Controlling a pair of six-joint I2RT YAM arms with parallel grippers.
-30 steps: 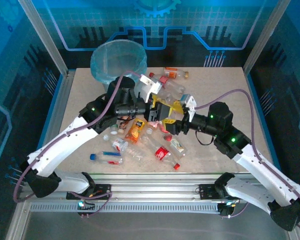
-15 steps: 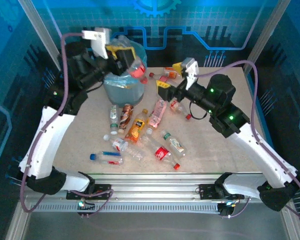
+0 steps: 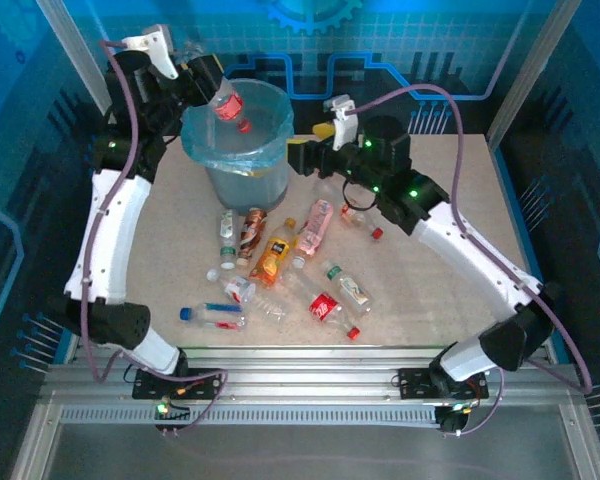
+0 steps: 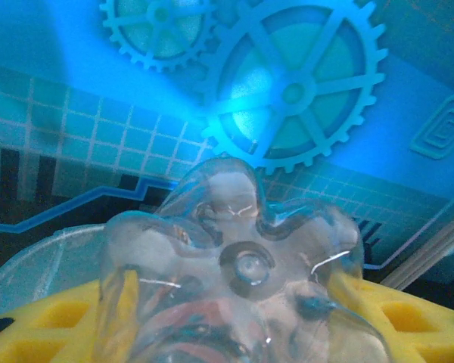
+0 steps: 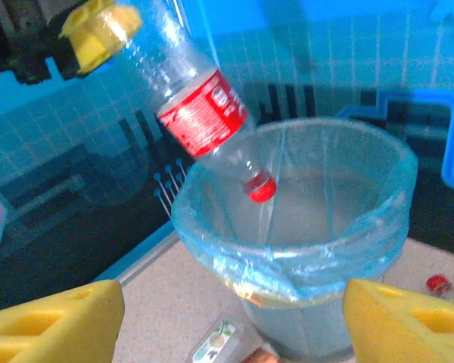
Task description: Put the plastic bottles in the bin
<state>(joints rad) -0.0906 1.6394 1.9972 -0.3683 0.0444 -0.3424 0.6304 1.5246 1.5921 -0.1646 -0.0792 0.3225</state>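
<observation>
Next, my left gripper releases the clear bottle just inside the front rim of the bag-lined bin (image 3: 250,136).
My left gripper (image 3: 212,88) is raised over the bin (image 3: 242,150), shut on a clear bottle with a red label (image 3: 230,104). That bottle tilts cap-down, its red cap (image 5: 261,187) just above the bag-lined bin (image 5: 318,249). In the left wrist view the bottle's base (image 4: 246,265) sits between my yellow fingers (image 4: 45,318). My right gripper (image 3: 298,157) hovers to the right of the bin, open and holding nothing, its yellow fingers (image 5: 53,321) wide apart. Several bottles lie on the table, among them an orange-labelled one (image 3: 273,255) and a red-labelled one (image 3: 325,305).
A green-labelled bottle (image 5: 216,344) lies by the bin's foot. A red-capped bottle lies on the table to the right of the bin. Metal frame posts (image 3: 80,60) stand at the back corners. A blue-capped bottle (image 3: 210,315) lies near the front edge.
My left arm took the red-labelled bottle from my right gripper in mid-air and brought it over the bin. My right arm let go of that bottle and swung back toward the bin, open.
</observation>
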